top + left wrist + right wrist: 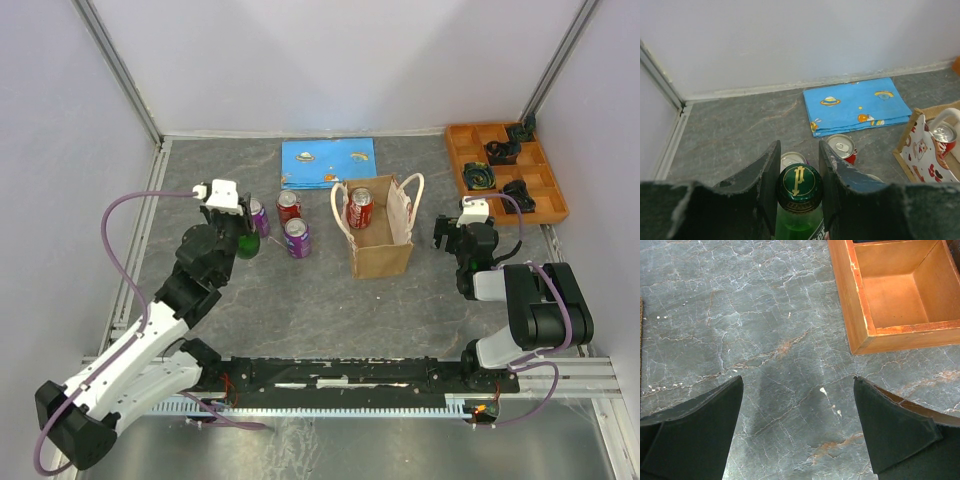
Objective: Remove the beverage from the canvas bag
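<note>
Next, I set the green bottle down with my left gripper on the grey table (263,257), next to the nearer purple can.
The tan canvas bag (382,252) stands open at the table's middle with a red soda can (360,208) upright inside it. The bag (920,156) and its can (944,134) also show at the right edge of the left wrist view. My left gripper (240,226) is left of the bag, shut on the neck of a green bottle (799,184) with a gold-marked cap. The bottle (247,246) is held up off the table beside loose cans. My right gripper (448,232) is right of the bag, open and empty, low over bare table (797,382).
Two purple cans (258,215) (297,238) and a red can (288,205) stand between the bottle and the bag. A blue printed cloth (328,162) lies at the back. An orange compartment tray (478,150) with dark items sits at the back right, its corner close to my right gripper (860,335).
</note>
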